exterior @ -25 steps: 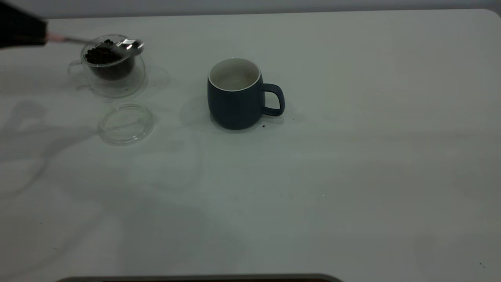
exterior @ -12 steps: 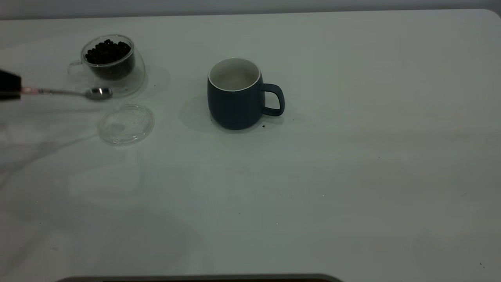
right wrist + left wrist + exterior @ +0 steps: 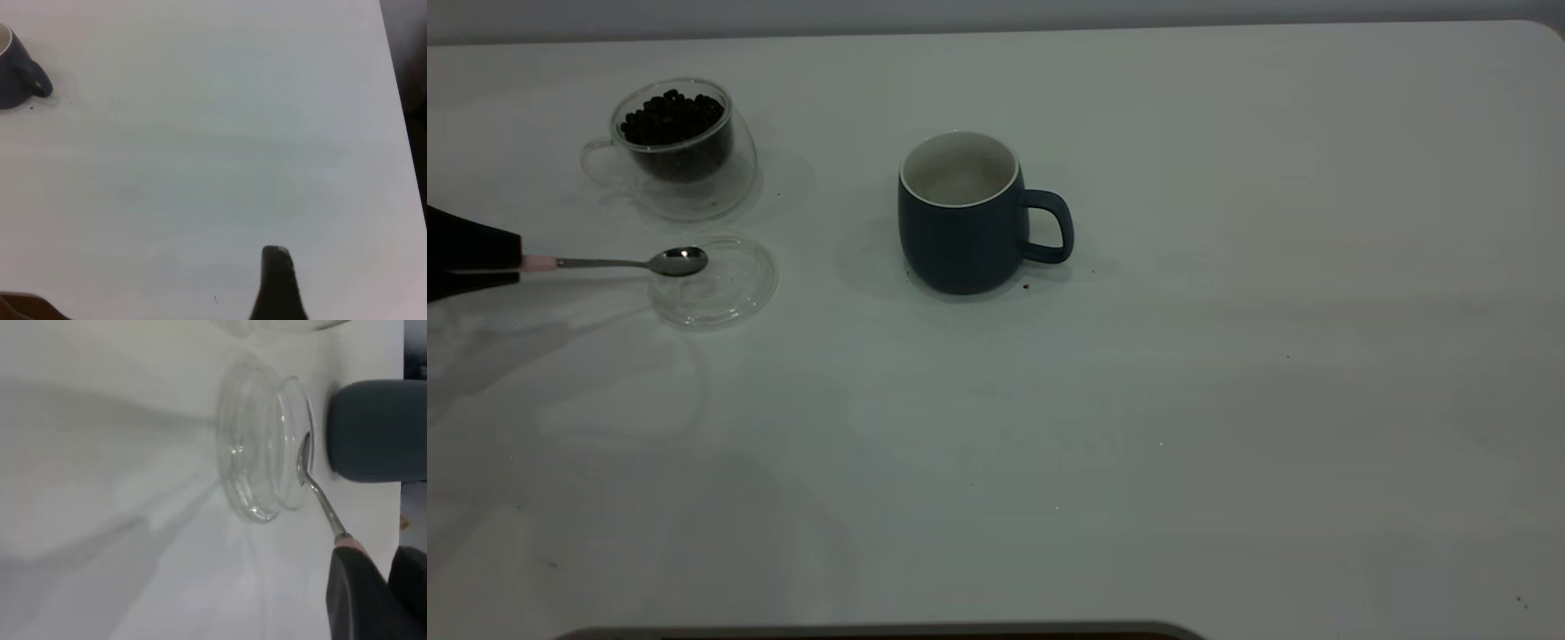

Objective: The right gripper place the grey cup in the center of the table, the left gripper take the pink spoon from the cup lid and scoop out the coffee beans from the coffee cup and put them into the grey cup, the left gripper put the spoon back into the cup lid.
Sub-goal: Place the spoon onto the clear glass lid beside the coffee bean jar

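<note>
Next, I let go of the pink spoon across the cup lid (image 3: 658, 279) (image 3: 293, 505) with my left gripper, its bowl toward the grey cup.
My left gripper (image 3: 471, 258) is at the table's left edge, shut on the pink spoon (image 3: 614, 263) by its handle. The spoon's shiny bowl carries no beans and sits at the left rim of the cup lid (image 3: 725, 289). In the left wrist view the spoon (image 3: 319, 495) reaches from the gripper (image 3: 380, 570) to the lid (image 3: 257, 453). The coffee cup (image 3: 685, 164) holds the coffee beans (image 3: 671, 116) behind the lid. The grey cup (image 3: 960, 222) stands upright mid-table, handle to the right. My right gripper (image 3: 277, 277) is out of the exterior view, far from the grey cup (image 3: 17, 70).
The white table (image 3: 1183, 400) stretches to the right and front of the grey cup. A tiny dark speck (image 3: 1025, 286) lies by the grey cup's base. The table's right edge (image 3: 400, 133) shows in the right wrist view.
My left gripper has carried the spoon from over the coffee cup towards the table's front, to the lid's rim. The grey cup and coffee cup have not moved.
</note>
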Controlling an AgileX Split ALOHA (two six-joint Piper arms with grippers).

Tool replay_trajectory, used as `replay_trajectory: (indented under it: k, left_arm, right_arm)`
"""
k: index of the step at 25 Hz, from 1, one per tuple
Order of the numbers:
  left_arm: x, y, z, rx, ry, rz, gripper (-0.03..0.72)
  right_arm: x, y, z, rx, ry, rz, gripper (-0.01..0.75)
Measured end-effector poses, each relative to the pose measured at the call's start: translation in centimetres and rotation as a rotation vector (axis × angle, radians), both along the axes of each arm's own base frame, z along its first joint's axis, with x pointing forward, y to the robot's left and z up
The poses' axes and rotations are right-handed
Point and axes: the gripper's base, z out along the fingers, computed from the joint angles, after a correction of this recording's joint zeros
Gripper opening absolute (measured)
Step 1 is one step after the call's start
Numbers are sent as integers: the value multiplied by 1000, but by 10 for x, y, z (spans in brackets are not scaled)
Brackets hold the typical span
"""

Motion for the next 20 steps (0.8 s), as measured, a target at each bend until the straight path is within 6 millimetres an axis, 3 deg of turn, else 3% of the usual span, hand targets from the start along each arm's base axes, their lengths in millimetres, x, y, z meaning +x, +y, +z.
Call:
replay_trajectory:
  k: [5, 20]
  left_arm:
    - [0, -7, -14, -8, 15, -10, 119]
    - [19, -37, -17, 49, -6, -17, 119]
  right_arm:
    - [0, 0, 0, 0, 0, 0, 588]
    - [0, 0, 0, 0, 0, 0, 588]
